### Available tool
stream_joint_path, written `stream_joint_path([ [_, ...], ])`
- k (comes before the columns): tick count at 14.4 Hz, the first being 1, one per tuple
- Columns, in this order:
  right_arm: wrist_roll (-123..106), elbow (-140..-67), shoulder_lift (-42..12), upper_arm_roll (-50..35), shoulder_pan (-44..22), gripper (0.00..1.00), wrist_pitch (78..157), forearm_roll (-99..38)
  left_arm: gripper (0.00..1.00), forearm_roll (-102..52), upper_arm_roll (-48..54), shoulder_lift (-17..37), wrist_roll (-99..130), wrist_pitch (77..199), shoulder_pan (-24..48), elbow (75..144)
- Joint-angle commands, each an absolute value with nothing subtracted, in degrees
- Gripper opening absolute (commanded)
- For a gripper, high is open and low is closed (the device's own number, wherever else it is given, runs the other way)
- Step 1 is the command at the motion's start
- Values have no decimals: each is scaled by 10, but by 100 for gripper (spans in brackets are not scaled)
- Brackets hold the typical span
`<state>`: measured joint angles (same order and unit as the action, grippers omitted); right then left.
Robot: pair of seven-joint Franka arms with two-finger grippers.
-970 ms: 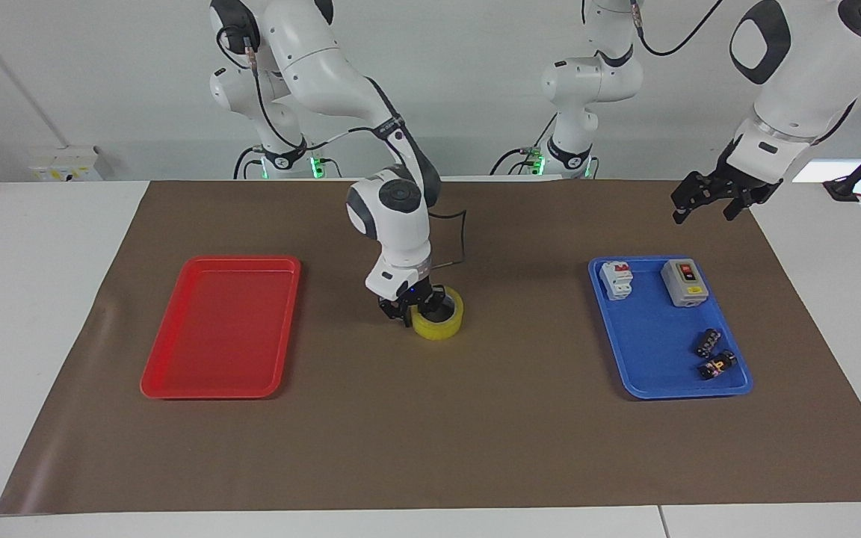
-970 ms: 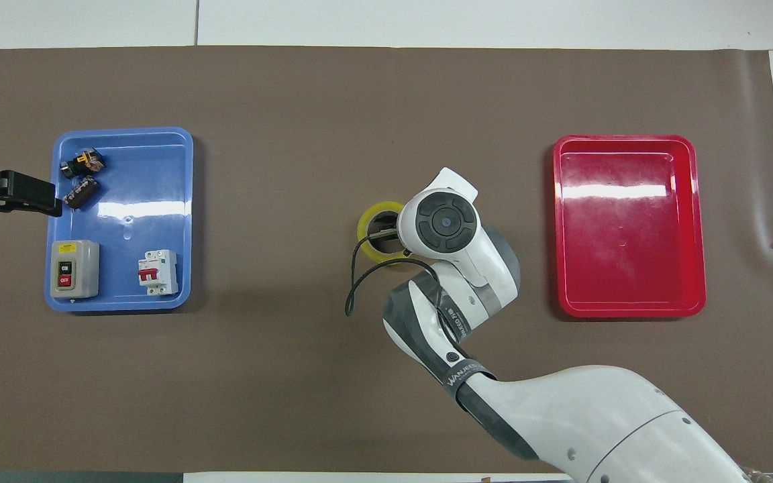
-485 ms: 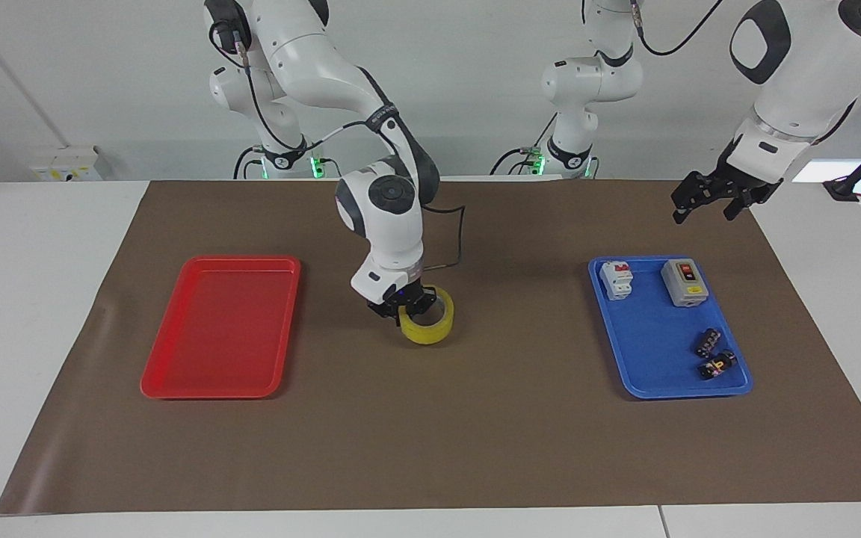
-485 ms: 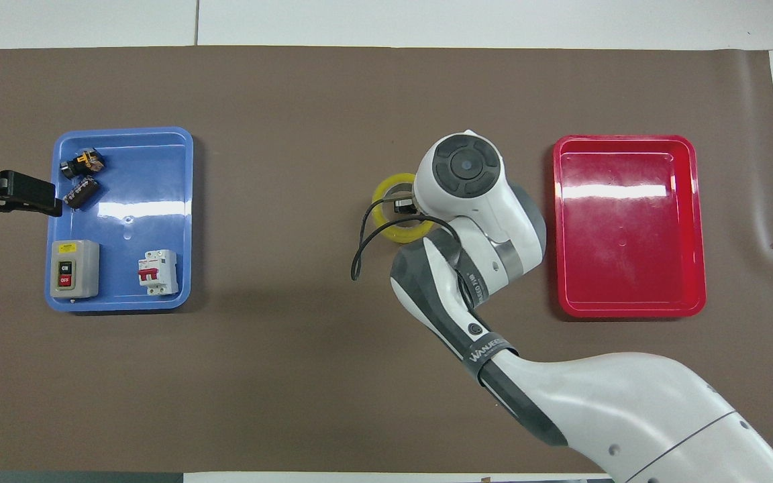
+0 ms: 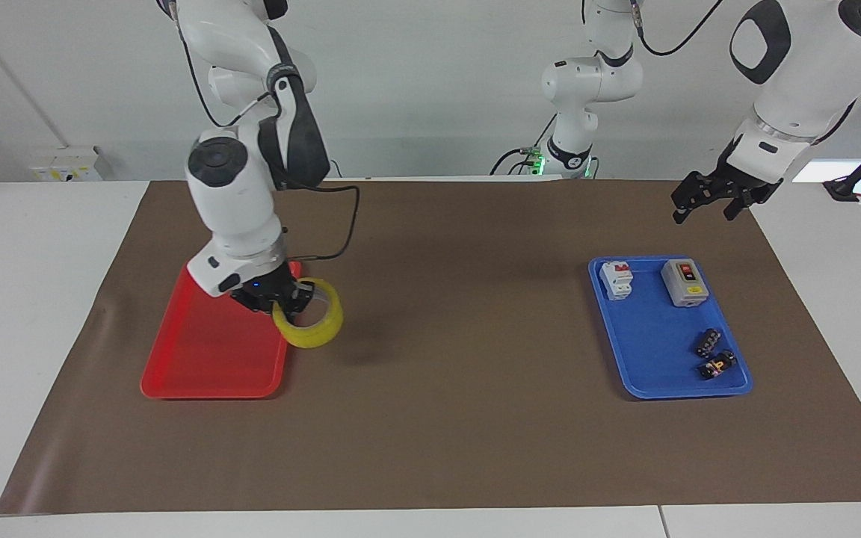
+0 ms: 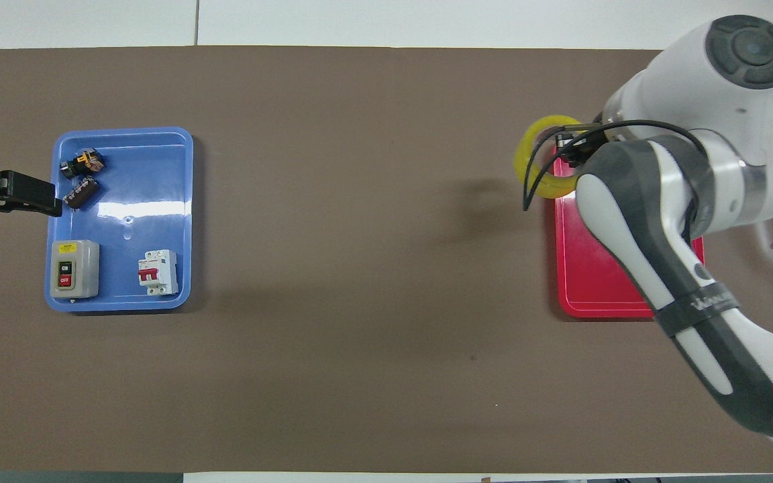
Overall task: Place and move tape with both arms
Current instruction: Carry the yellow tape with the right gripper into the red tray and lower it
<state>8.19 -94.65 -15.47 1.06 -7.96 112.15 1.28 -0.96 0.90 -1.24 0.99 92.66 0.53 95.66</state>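
Observation:
My right gripper will release the yellow tape roll that I have, setting it free near the middle of the red tray [image 6: 623, 230].
My right gripper [image 5: 285, 299] is shut on the rim of the yellow tape roll [image 5: 318, 329] and holds it tilted in the air. The roll hangs over the edge of the red tray [image 5: 206, 351] that faces the table's middle. In the overhead view the tape [image 6: 534, 157] sticks out past the tray's rim [image 6: 588, 308], and the right gripper [image 6: 571, 151] is partly hidden by the arm. My left gripper [image 5: 707, 200] waits open and empty in the air, over the mat beside the blue tray [image 5: 655, 366].
The blue tray [image 6: 158, 194] holds a white circuit breaker [image 5: 616, 279], a grey switch box [image 5: 684, 282] and two small black connectors [image 5: 708, 342]. A brown mat [image 5: 460, 433] covers the table. The right arm covers much of the red tray from above.
The right gripper has lifted the tape off the mat at the table's middle and carried it toward the right arm's end, to the red tray's edge. The left arm has not moved.

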Motion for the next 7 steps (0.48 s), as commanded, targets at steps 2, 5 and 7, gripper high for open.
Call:
stream_joint_path([
  [2, -40, -1009, -132, 2, -4, 0, 1141, 5, 100, -19, 12, -25, 0, 926, -1, 967],
  [5, -108, -1123, -99, 3, 36, 0, 1248, 4, 100, -19, 12, -25, 0, 926, -1, 966],
  [7, -142, -1186, -89, 3, 61, 0, 1320, 4, 100, -19, 11, -25, 0, 926, -2, 967],
])
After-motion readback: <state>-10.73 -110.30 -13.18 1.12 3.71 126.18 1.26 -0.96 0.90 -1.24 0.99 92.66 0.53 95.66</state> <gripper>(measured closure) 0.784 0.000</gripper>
